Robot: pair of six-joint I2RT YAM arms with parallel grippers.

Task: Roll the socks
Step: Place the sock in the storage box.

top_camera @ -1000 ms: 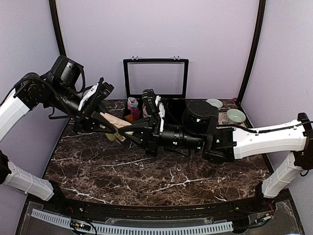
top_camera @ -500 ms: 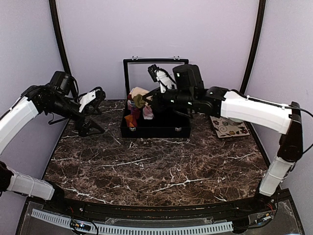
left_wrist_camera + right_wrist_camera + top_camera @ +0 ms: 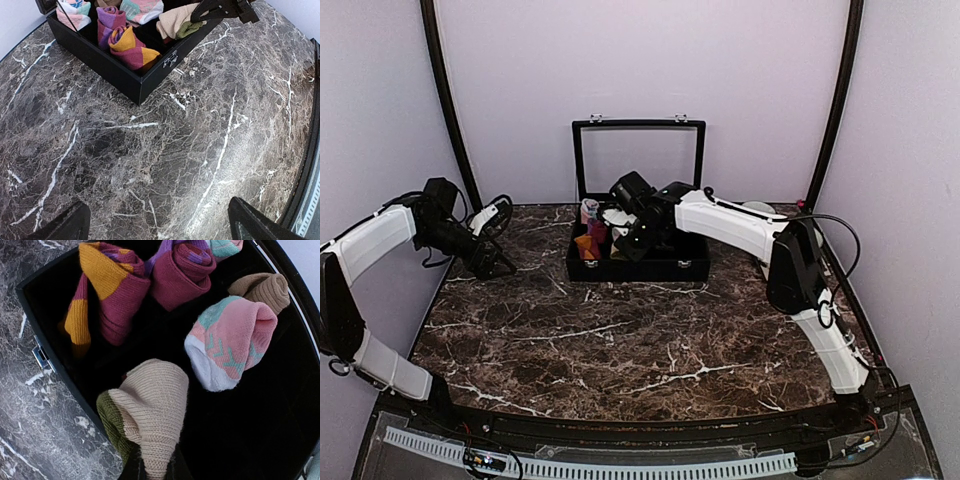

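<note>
Next, my right gripper puts the tan sock down inside the black box (image 3: 613, 252) (image 3: 155, 390) beside the orange and magenta bundle.
The tan sock with the olive toe (image 3: 155, 410), folded into a bundle, hangs over the near edge of the open black box (image 3: 45, 340), and my right gripper (image 3: 156, 471) is shut on its lower end. The pink sock with mint pattern (image 3: 235, 340) lies rolled inside the box, behind the tan sock. In the left wrist view the tan sock (image 3: 175, 20) sits at the box's (image 3: 125, 82) near edge under the right gripper (image 3: 225, 7). My left gripper (image 3: 157, 225) is open over bare marble, well clear of the box, and stays at the table's left (image 3: 492, 240).
Also in the box are an orange and magenta bundle (image 3: 100, 285), a magenta roll (image 3: 182, 275) and a brown roll (image 3: 262, 287). The box's lid (image 3: 638, 160) stands upright against the back wall. A bowl (image 3: 757, 210) sits at the back right.
My left gripper opened, let go of the tan sock and drew back to the left. My right arm carried the sock from the left of the table to the box.
</note>
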